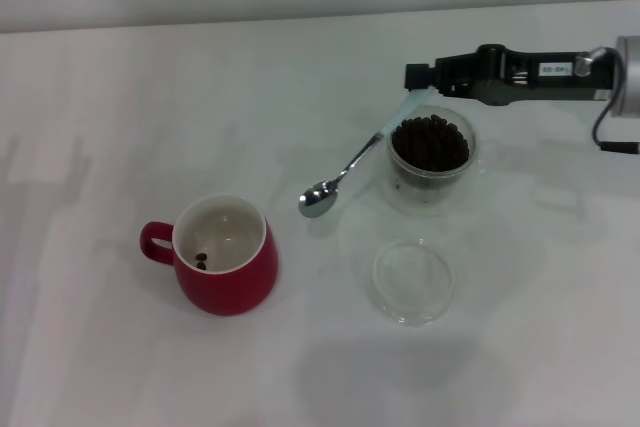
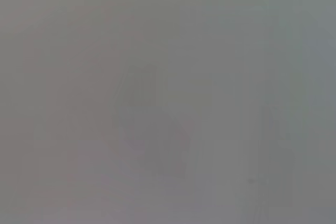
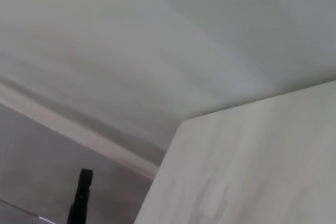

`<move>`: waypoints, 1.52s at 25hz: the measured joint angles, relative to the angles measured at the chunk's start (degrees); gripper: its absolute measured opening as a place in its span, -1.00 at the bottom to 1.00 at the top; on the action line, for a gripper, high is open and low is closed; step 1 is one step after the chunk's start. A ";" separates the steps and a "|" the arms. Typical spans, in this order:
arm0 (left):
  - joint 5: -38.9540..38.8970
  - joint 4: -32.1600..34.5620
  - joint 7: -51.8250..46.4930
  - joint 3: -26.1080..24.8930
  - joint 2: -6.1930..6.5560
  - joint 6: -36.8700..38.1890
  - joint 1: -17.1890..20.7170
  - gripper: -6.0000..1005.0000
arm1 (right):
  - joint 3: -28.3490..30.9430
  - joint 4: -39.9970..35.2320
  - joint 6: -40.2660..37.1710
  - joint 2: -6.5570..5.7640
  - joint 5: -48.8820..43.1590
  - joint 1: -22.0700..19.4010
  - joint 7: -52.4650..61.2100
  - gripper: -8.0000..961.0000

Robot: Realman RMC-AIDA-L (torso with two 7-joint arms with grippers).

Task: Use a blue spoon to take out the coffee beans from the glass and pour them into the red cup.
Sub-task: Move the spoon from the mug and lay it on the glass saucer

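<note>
My right gripper needs to let go of the blue spoon across the rim of the clear glass dish (image 1: 447, 249), with the spoon's bowl inside.
In the head view my right gripper (image 1: 418, 79) reaches in from the right and is shut on the pale blue handle of the silver spoon (image 1: 352, 164). The spoon slants down to the left, its empty silver bowl low over the table between the glass and the red cup. The glass (image 1: 431, 154) stands just below the gripper, filled with dark coffee beans (image 1: 430, 143). The red cup (image 1: 226, 255) stands front left, handle to the left, with a few beans (image 1: 203, 260) inside. My left gripper is out of view.
A flat shallow clear glass dish (image 1: 408, 280) lies on the white table in front of the glass. The wrist views show only blank pale surfaces, a table edge and, at the lower left of the right one, a black gripper tip.
</note>
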 joint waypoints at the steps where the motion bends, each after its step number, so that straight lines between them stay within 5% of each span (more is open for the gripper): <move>1: 0.00 0.01 0.03 0.00 0.00 0.00 0.00 0.65 | 0.01 0.01 -0.26 -0.25 0.04 -0.48 0.08 -0.68; 7: 0.00 -0.03 0.07 0.00 0.03 0.07 0.17 0.65 | 0.12 0.32 -1.48 -1.41 0.48 -3.78 0.16 -0.68; 18: 0.10 0.00 0.07 0.00 0.03 0.05 0.31 0.65 | 0.07 3.98 -5.90 -1.76 3.86 -10.16 -2.10 -0.68; 38: 0.36 0.16 0.07 0.00 0.00 0.00 0.24 0.65 | 0.04 4.31 -2.29 1.39 4.96 -14.04 -12.38 -0.67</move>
